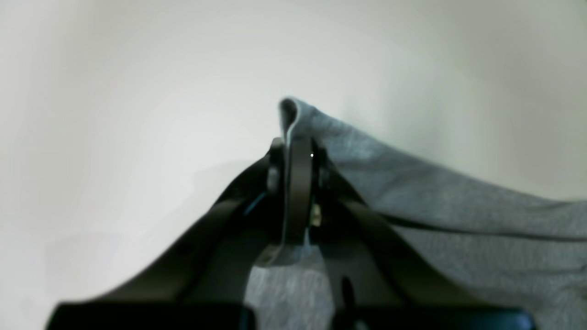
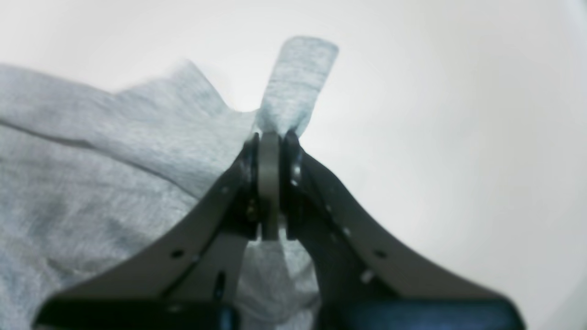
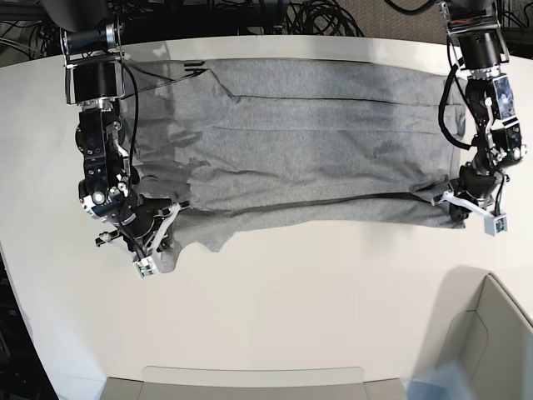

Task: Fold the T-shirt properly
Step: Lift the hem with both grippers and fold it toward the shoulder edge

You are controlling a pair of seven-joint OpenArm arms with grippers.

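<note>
Next, my left gripper lets go of the T-shirt's lifted far edge on the crease (image 3: 447, 115) along the T-shirt's near band.
The heather-grey T-shirt (image 3: 316, 150) lies spread lengthwise across the far half of the white table (image 3: 291, 292), plain side up, with its near edge partly lifted. At that edge's right end, my left gripper (image 3: 454, 208) is pinching it. In the left wrist view, the left gripper (image 1: 296, 151) is shut on a fold of the T-shirt (image 1: 458, 197), which trails off to the right. My right gripper (image 3: 166, 237) holds the left end of the same edge. The right wrist view shows the right gripper (image 2: 270, 137) shut on the T-shirt (image 2: 91, 160), with a tab of cloth sticking up past the tips.
A grey bin (image 3: 491, 333) stands at the near right corner. A flat grey tray edge (image 3: 250, 379) runs along the near side. Black cables (image 3: 250, 17) lie behind the table's far edge.
</note>
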